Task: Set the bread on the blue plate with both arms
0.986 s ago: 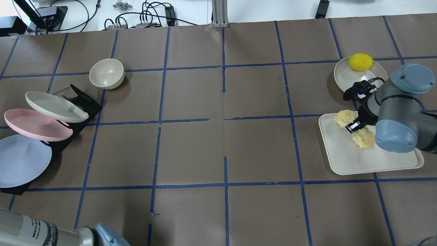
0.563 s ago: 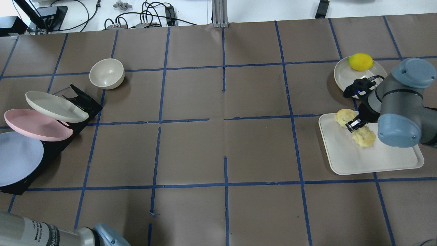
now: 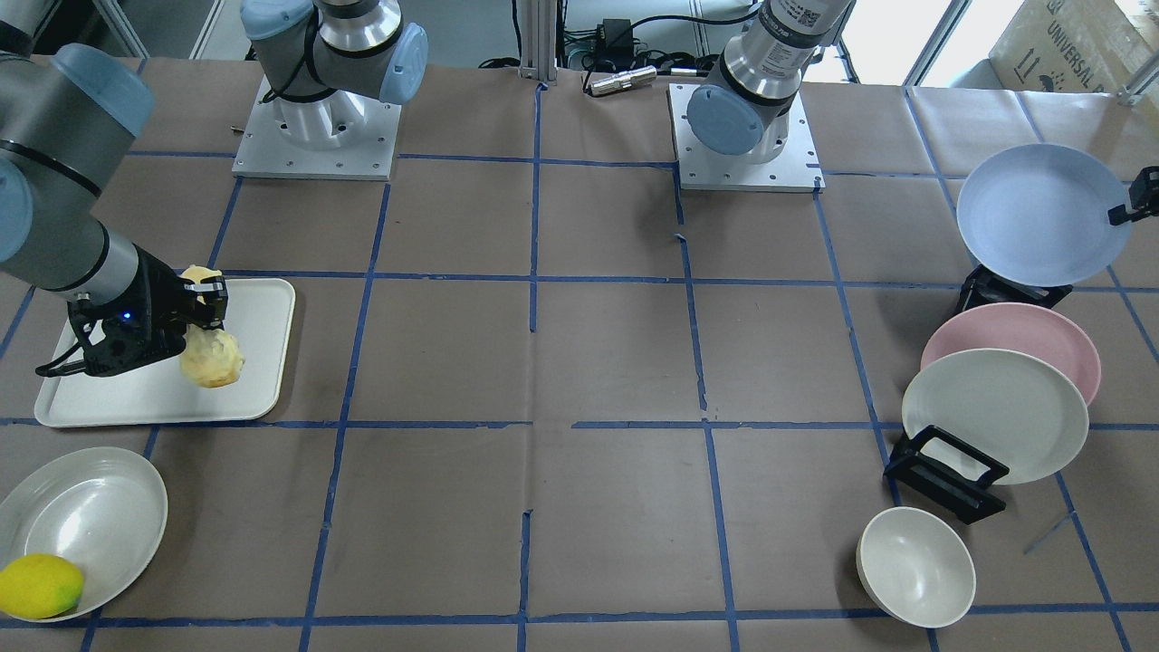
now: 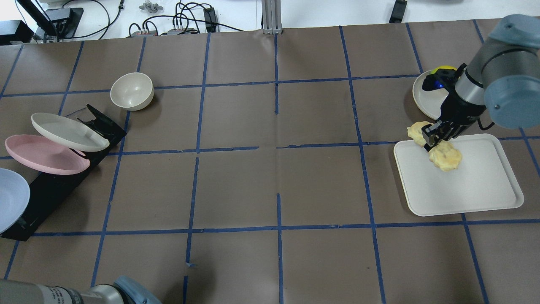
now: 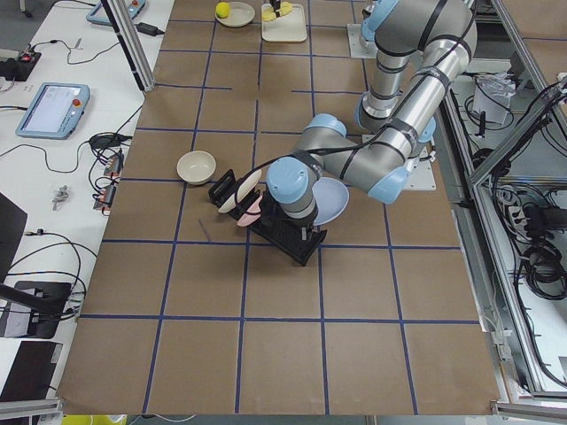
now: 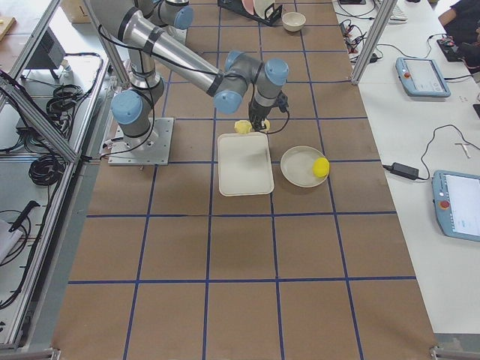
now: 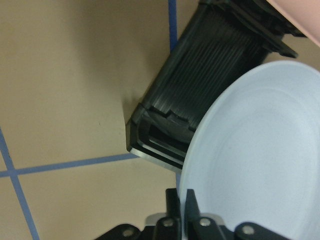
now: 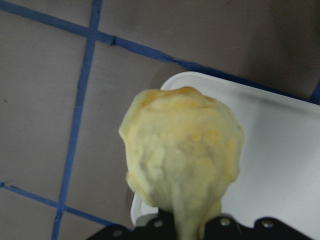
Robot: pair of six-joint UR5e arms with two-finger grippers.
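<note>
I should release the blue plate from my left gripper in the middle of the table, at the gap in the crosswise blue tape line (image 3: 554, 450).
My right gripper (image 4: 434, 136) is shut on the middle of the bread (image 4: 445, 157), a pale-yellow bumpy loaf, and holds it tilted above the far left corner of the white tray (image 4: 464, 190). The right wrist view shows the bread (image 8: 182, 160) hanging from the gripper (image 8: 187, 223) over the tray's corner. My left gripper (image 7: 181, 201) is shut on the rim of the blue plate (image 7: 255, 160), which is held clear of the black rack (image 7: 210, 85). The blue plate (image 3: 1041, 213) stands tilted at the table's end, and only about half of its face (image 4: 10, 198) shows in the overhead view.
The black rack (image 4: 55, 190) holds a pink plate (image 4: 42, 154) and a cream plate (image 4: 67, 131). A cream bowl (image 4: 131, 90) sits beyond it. A lemon (image 3: 41, 586) lies on a cream plate (image 3: 90, 516) next to the tray.
My right gripper has lifted the bread off the tray and moved it toward the tray's far left corner. The blue plate has moved out of the rack toward the table's left end.
</note>
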